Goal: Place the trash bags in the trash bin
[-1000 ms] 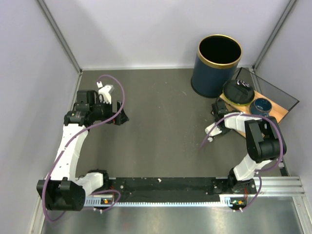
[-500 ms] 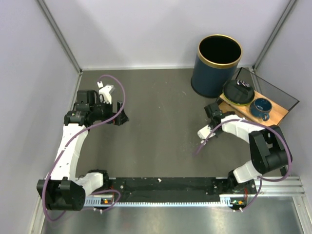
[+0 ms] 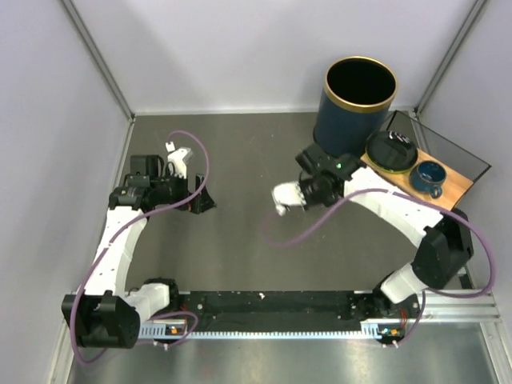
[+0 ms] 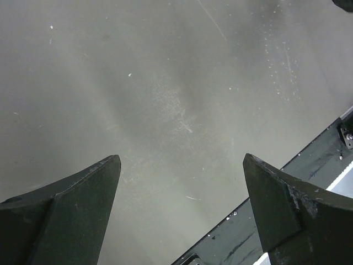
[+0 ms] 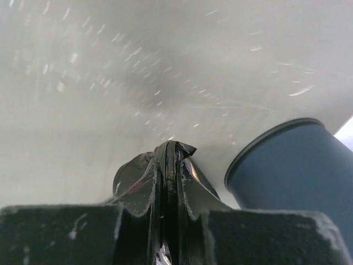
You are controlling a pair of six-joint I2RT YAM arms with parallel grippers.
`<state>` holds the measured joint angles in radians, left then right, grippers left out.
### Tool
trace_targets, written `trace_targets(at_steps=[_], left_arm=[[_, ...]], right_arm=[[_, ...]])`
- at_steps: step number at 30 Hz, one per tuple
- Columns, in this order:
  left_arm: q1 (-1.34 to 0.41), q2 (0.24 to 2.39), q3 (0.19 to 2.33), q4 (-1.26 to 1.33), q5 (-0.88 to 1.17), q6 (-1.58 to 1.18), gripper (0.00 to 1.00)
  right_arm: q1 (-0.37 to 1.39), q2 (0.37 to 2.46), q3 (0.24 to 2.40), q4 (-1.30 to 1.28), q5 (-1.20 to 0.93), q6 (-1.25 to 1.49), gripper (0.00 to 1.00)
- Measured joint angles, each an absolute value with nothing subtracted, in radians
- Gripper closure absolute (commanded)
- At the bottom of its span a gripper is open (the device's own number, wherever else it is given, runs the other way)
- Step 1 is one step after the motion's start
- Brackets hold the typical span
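Note:
I will use my right gripper to set the black trash bag down on the bare table (image 3: pixel 286 214) between the trash bin and the black rail.
The trash bin (image 3: pixel 352 120) is navy with a gold rim and stands at the back right; its wall also shows in the right wrist view (image 5: pixel 292 165). My right gripper (image 3: pixel 317 194) hovers left of and in front of the bin. In the right wrist view my right gripper (image 5: pixel 170 168) is shut on a thin strip of glossy black trash bag (image 5: pixel 175 150) that pokes out between the fingertips. I cannot make out the bag in the top view. My left gripper (image 3: pixel 200 200) is open and empty over the left of the table, and also shows in the left wrist view (image 4: pixel 182 165).
A wooden tray (image 3: pixel 452 188) at the right holds a black round plate (image 3: pixel 390 150) and a small blue mug (image 3: pixel 430 174). A dark panel leans behind it. Grey walls close the left, back and right. A black rail (image 4: pixel 309 165) runs along the near edge.
My right gripper has swung left from beside the tray to in front of the bin. My left gripper has shifted slightly.

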<state>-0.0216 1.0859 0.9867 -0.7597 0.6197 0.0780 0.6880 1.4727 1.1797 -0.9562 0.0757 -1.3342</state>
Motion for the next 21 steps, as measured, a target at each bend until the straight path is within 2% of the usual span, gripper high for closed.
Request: trace_targets(at_steps=[5, 8, 16, 21], left_arm=[[-0.022, 1.048, 0.946, -0.707, 0.694, 0.076, 0.02], [-0.022, 0.982, 0.887, -0.655, 0.725, 0.078, 0.03], [-0.057, 0.704, 0.695, -0.521, 0.766, 0.236, 0.08], [-0.271, 0.775, 0.691, -0.469, 0.685, 0.346, 0.11]], right_arm=[[0.673, 1.628, 1.539, -0.995, -0.12, -0.923, 1.0], [0.642, 1.718, 1.634, -0.999, -0.253, -0.646, 1.0], [0.535, 1.951, 1.622, -1.012, -0.439, -0.019, 1.0], [0.53, 2.08, 1.591, -1.009, -0.54, 0.22, 1.0]])
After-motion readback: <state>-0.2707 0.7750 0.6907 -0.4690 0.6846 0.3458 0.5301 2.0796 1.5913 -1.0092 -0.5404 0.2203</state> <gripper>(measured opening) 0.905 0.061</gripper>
